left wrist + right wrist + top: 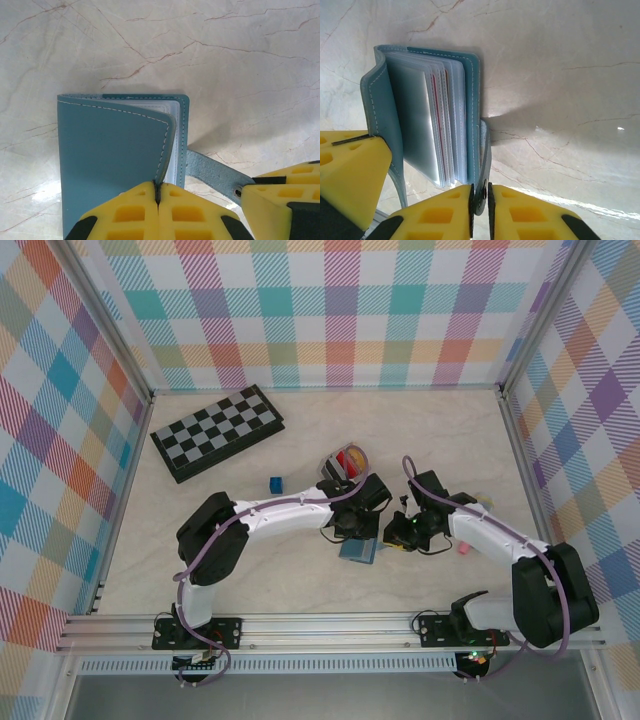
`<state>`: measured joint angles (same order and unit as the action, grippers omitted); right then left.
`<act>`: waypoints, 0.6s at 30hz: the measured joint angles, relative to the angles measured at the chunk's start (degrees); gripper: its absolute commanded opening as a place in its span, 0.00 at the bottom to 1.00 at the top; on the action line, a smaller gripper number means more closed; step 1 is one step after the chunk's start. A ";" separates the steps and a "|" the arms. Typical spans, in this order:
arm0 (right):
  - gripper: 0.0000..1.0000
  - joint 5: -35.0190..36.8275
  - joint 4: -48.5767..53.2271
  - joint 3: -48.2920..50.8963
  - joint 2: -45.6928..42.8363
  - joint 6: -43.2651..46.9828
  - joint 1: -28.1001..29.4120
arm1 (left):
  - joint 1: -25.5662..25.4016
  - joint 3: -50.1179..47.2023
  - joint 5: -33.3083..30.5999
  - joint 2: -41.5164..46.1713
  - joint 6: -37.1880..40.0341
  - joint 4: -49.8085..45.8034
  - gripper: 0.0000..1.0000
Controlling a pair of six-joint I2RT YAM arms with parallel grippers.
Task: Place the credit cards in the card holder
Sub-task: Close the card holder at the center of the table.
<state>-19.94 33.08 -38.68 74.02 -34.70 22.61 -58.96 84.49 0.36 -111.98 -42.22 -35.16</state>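
Note:
I have the front cover's edge in my left gripper, where the snap strap must fold over, so that gripper should take the wallet's spine (62, 175) to steady the wallet.
A light-grey card holder (344, 462) stands at mid-table behind the left arm, with red and yellow credit cards (350, 455) upright in it. A small pink block (463, 548) lies beside the right forearm. Both grippers meet at a blue-grey wallet (357, 551) with clear sleeves. My left gripper (157, 192) is shut on the edge of the wallet's (110, 160) front cover. My right gripper (479, 192) is shut on its snap strap (485, 150). The cover is lifted, and a red edge (435, 100) shows among the sleeves.
A folded chessboard (217, 430) lies at the back left. A small blue cube (276, 483) sits in front of it, left of the card holder. Checked walls close in the table on three sides.

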 measured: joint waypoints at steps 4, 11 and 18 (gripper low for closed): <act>0.05 0.22 0.33 -0.02 -0.11 0.57 0.00 | 0.00 0.00 0.02 0.00 0.00 0.00 0.02; 0.03 1.16 0.55 -0.02 -0.39 0.74 0.00 | 0.44 -1.05 3.93 -0.02 -0.59 3.23 0.28; 0.03 1.70 0.17 -0.09 -0.37 0.96 -0.07 | 4.31 -14.88 15.47 3.48 -6.60 21.57 0.57</act>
<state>-18.24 33.26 -38.76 73.65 -33.74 22.55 -54.65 69.60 15.84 -108.51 -48.82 -13.58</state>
